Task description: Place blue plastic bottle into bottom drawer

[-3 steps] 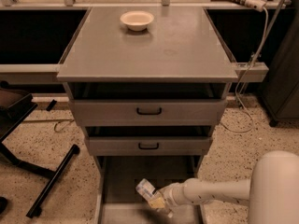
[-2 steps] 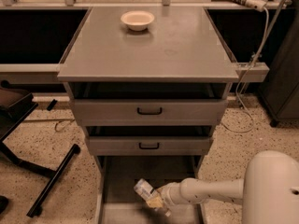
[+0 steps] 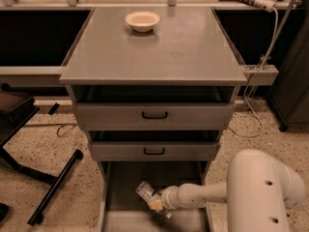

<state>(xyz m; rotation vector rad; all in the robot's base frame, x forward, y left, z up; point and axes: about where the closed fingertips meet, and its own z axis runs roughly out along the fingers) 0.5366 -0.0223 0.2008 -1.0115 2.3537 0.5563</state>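
Next, my gripper releases the blue plastic bottle on the middle of the open bottom drawer's grey bottom (image 3: 158, 203).
The blue plastic bottle (image 3: 144, 191) is a small clear bottle, tilted up-left, held over the grey floor of the open bottom drawer (image 3: 123, 192). My gripper (image 3: 154, 202) reaches in from the right at the end of the white arm and is shut on the bottle's lower end. The gripper and bottle are inside the drawer's opening, left of its middle. Whether the bottle touches the drawer floor cannot be told.
Two shallower drawers with black handles (image 3: 154, 115) sit above, slightly pulled out. A cream bowl (image 3: 142, 20) stands on the cabinet top (image 3: 193, 52). A black chair base (image 3: 53, 187) lies on the floor at left. A white cable (image 3: 256, 100) hangs at right.
The arm has drawn a little to the left and deeper into the drawer, carrying the bottle with it. The bottle stays in the gripper.
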